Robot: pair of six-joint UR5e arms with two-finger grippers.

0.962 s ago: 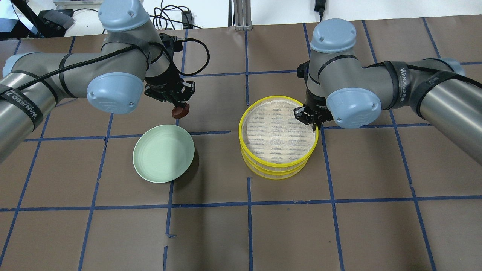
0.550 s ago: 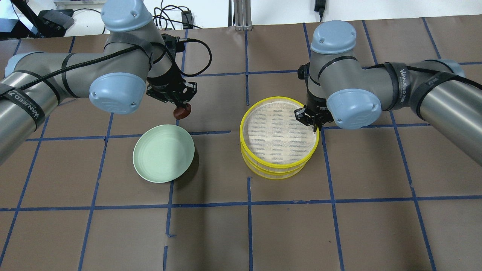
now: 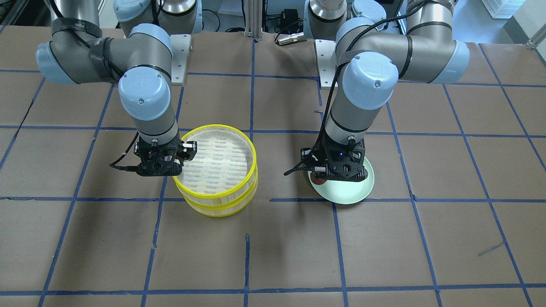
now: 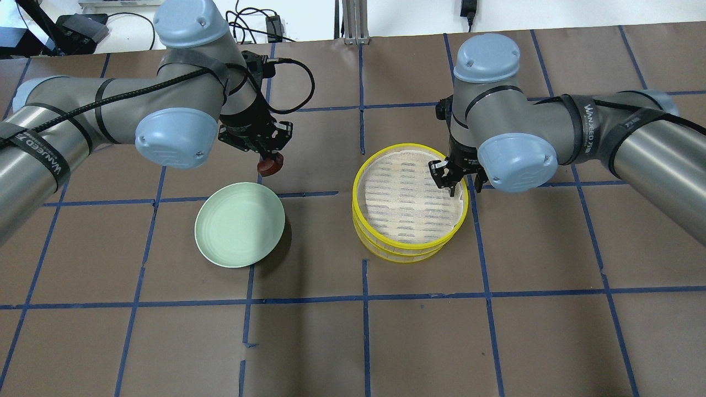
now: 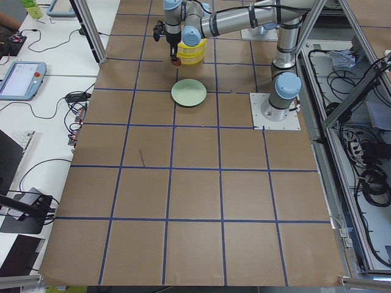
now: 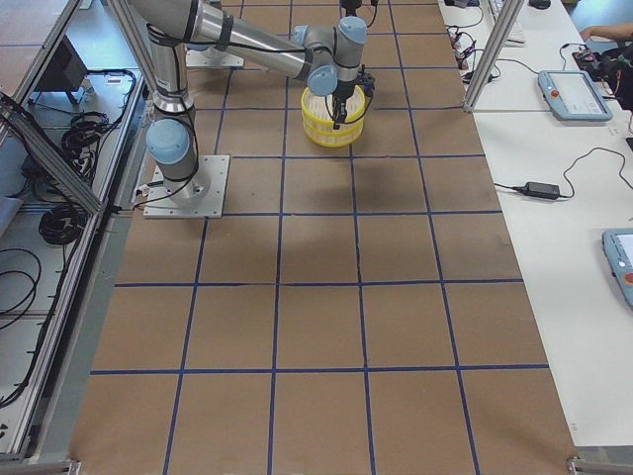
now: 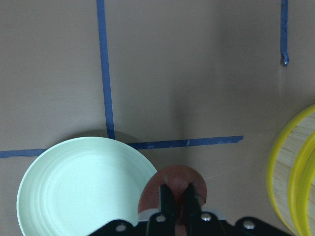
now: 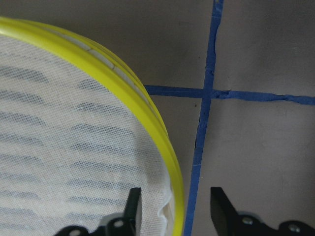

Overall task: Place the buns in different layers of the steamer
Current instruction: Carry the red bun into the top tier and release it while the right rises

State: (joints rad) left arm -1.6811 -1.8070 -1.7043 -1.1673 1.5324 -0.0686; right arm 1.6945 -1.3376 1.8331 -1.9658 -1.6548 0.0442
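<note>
The robot's left gripper needs to let go of the reddish-brown bun near the middle of the top level's white mesh liner (image 3: 207,171). The bun now hangs just beyond the plate.
The dark reddish-brown bun (image 4: 270,166) hangs in my left gripper (image 4: 268,160), which is shut on it above the table just beyond the plate. In the left wrist view the fingers pinch the bun (image 7: 172,183). The two steamer layers are stacked: the top tier (image 4: 411,242) sits on the lower tier (image 4: 401,257). The top tier's white mesh liner (image 4: 402,187) is bare. My right gripper (image 4: 455,184) is open, with one finger inside and one outside the top tier's yellow rim (image 8: 147,113). The white bun is out of view.
A pale green plate (image 4: 240,226) lies empty left of the steamer, near the held bun; it also shows in the left wrist view (image 7: 74,187). Brown table covering with blue tape lines surrounds everything. Cables and equipment lie past the table's far edge.
My left gripper has carried the brown bun a little to the right, towards the steamer. The top tier has shifted slightly and now sits squarer on the lower tier.
</note>
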